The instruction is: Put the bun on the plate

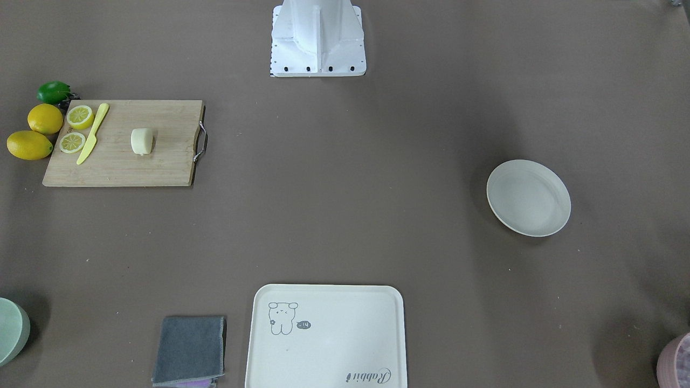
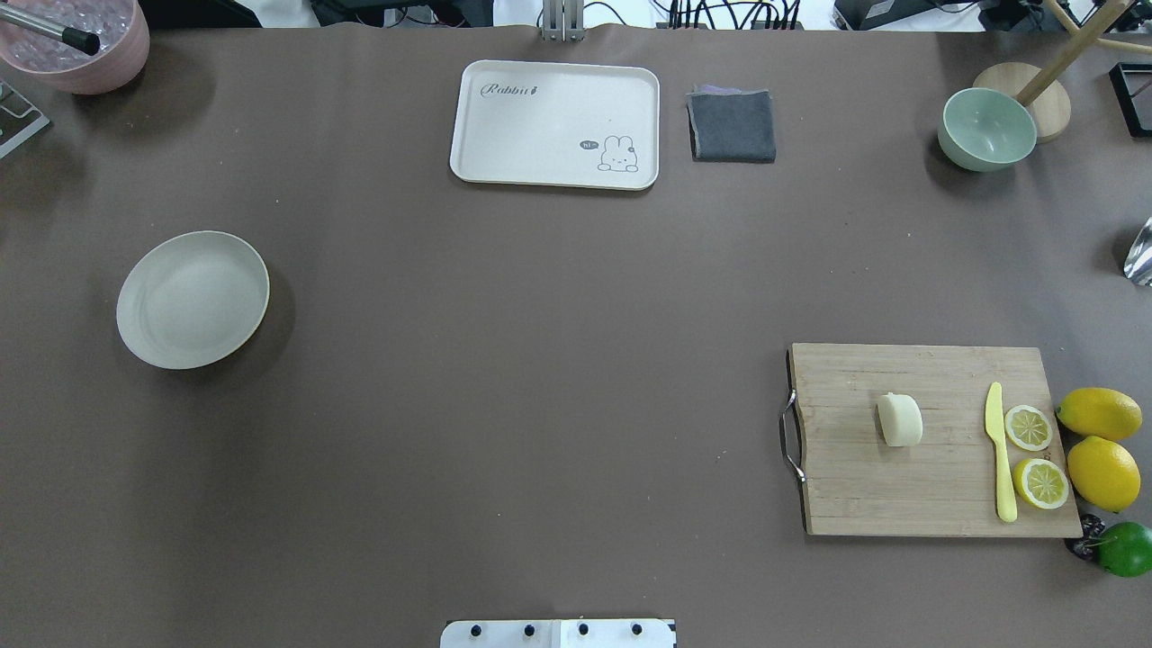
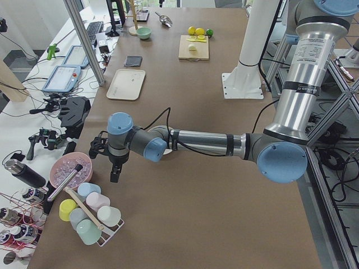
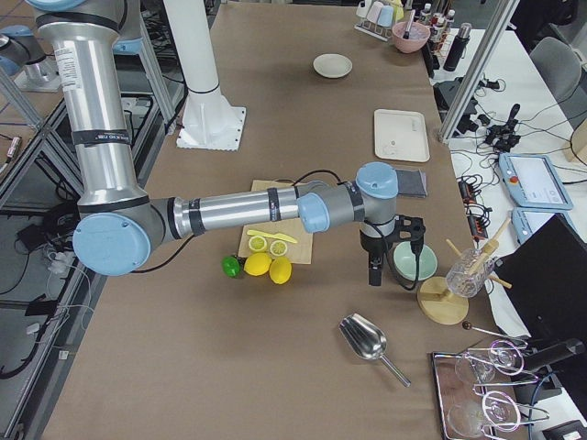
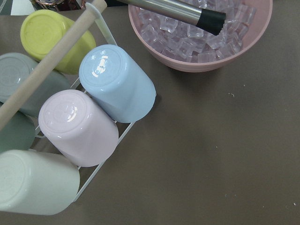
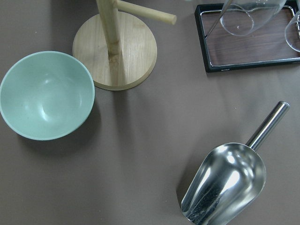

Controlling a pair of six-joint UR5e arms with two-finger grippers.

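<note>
Next, my left gripper goes to the plate's rim (image 1: pixel 569 214) on the side farthest from the wooden cutting board and closes on it there.
The bun (image 1: pixel 142 141) is a pale cream lump lying on its side on the wooden cutting board (image 1: pixel 156 167), also seen in the overhead view as the bun (image 2: pixel 900 420). The plate (image 2: pixel 193 299) is a round off-white dish, empty, far across the table; the front view shows the plate (image 1: pixel 528 198) too. My left gripper (image 3: pixel 115 171) hangs over the table end by the cup rack, well away from the plate. My right gripper (image 4: pixel 373 272) hangs beside the green bowl, past the board. Both show only in side views, so I cannot tell whether they are open or shut.
On the board lie a yellow knife (image 2: pixel 999 459) and two lemon halves (image 2: pixel 1028 427); whole lemons (image 2: pixel 1100 412) and a lime (image 2: pixel 1127 547) sit beside it. A cream tray (image 2: pixel 504 162), grey cloth (image 2: pixel 732 125), green bowl (image 2: pixel 985 129), metal scoop (image 6: pixel 225 185), ice bowl (image 5: pixel 197 51) and cup rack (image 5: pixel 93 136) stand around.
</note>
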